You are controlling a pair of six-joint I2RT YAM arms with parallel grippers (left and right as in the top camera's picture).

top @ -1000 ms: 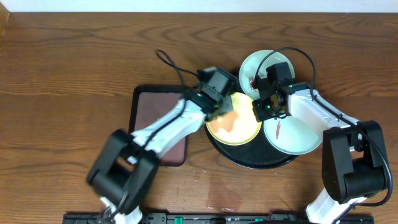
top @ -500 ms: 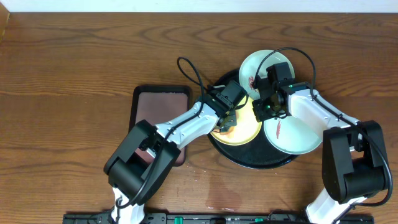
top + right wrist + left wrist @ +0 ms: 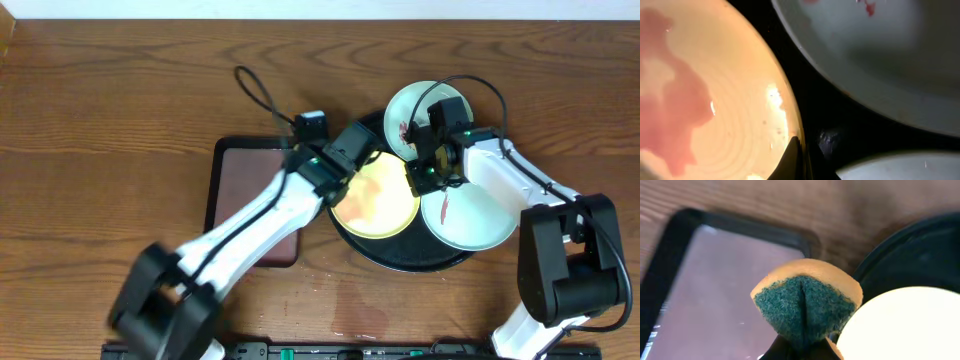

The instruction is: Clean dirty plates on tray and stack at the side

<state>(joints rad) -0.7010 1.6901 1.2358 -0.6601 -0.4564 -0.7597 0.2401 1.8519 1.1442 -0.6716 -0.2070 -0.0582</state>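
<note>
Next, I set the pale yellow plate with my right gripper on the wood [image 3: 538, 137] beside the mint-green plates, opposite the maroon tray.
The pale yellow plate [image 3: 378, 197] with a reddish smear lies on the round black tray [image 3: 400, 256]. My right gripper [image 3: 799, 159] is shut on its right rim. Two mint-green plates, one at the back [image 3: 415, 108] and one at the right [image 3: 470, 215], also lie on the tray, both with red smears. My left gripper [image 3: 802, 349] is shut on an orange sponge [image 3: 807, 305], green scouring side toward the camera. The sponge hangs at the yellow plate's [image 3: 905, 327] upper left edge, over the black tray's rim [image 3: 910, 245].
A small rectangular maroon tray [image 3: 250, 190] with a black rim lies directly left of the black tray, under my left arm. Dark wood tabletop [image 3: 120, 120] surrounds both. A damp patch [image 3: 360, 320] marks the wood in front of the black tray.
My left gripper with the sponge swept across the yellow plate and now sits back at its upper left edge. The reddish smear is more spread out. The right arm has not moved.
</note>
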